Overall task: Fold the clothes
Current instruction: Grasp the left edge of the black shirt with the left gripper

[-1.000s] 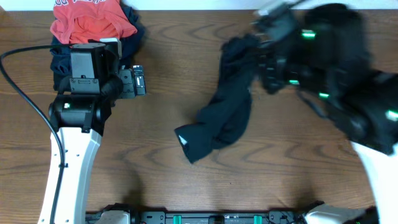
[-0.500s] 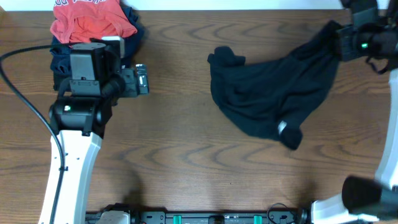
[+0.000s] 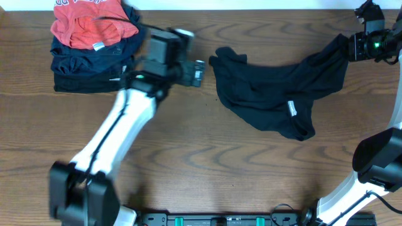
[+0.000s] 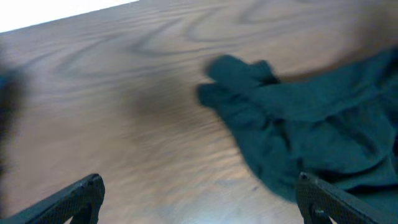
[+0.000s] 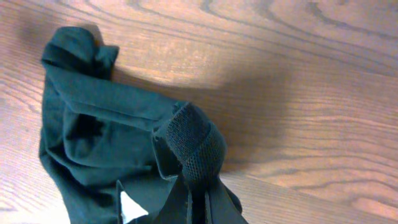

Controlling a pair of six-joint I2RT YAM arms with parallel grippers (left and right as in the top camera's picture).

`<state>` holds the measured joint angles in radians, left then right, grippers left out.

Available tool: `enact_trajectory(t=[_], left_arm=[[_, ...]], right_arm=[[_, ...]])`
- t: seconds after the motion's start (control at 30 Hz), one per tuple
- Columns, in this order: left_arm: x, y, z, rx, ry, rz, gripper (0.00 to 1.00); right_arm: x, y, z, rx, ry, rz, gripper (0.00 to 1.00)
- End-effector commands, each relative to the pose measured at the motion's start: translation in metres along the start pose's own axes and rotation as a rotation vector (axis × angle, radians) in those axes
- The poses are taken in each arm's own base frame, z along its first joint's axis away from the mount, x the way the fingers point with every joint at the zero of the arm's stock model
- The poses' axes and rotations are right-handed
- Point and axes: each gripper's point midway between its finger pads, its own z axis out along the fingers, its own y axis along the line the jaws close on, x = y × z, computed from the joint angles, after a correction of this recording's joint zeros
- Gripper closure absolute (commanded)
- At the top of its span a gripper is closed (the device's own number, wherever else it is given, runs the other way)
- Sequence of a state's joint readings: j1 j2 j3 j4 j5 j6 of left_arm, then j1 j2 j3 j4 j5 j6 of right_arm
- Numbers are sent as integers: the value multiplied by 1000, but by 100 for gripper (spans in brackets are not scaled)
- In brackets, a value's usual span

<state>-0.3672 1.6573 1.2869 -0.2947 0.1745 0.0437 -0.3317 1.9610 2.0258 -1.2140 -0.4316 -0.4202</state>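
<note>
I should close my left gripper on the black shirt's far edge (image 3: 242, 62) (image 4: 268, 78), just in from the shirt's loose end nearest the navy stack.
The black shirt (image 3: 276, 85) lies stretched and crumpled across the right half of the table, its white tag (image 3: 291, 108) showing near its lower edge. My right gripper (image 3: 352, 47) is shut on a bunch of the shirt's right end at the far right and holds it raised; the pinched fabric (image 5: 189, 149) shows in the right wrist view with the tag (image 5: 132, 207) below. My left gripper (image 3: 198, 72) is open and empty just left of the shirt's left end. In the left wrist view the shirt (image 4: 298, 124) lies ahead of the open fingers (image 4: 199, 199).
A stack of dark navy folded garments (image 3: 88, 59) with a red-orange shirt (image 3: 88, 25) on top sits at the back left. The table's far edge runs just behind the stack and the right gripper.
The right gripper has pulled the shirt out to the right and stretched it across the table. The left arm has swung from beside the stack to the shirt's left end.
</note>
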Motion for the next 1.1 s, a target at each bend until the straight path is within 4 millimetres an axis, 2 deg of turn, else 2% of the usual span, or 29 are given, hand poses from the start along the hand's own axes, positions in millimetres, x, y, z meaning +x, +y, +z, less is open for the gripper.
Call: enact_trajectory(t=[0.0,0.13,0.23,0.67,0.87,1.07], left_arm=[[2,-35,26,96,-5,157,1],[13,-60,54,135,-5,299,1],[21,-69,66,150,4,350,1],[22,-67,131,131,-108,380,1],[25,-62,152,106,-124,376,1],[22,-79,168,128,-136,394,3]], right_arm=[[-7,9,-5,-43,-34,-1,99],[-7,9,-5,-46,-34,4,99],[-7,11,-5,-53,-38,3,99],[-13,15,-3,-71,-57,-2,99],[-12,15,-1,-74,-52,6,99],[-12,16,1,-77,-49,4,98]])
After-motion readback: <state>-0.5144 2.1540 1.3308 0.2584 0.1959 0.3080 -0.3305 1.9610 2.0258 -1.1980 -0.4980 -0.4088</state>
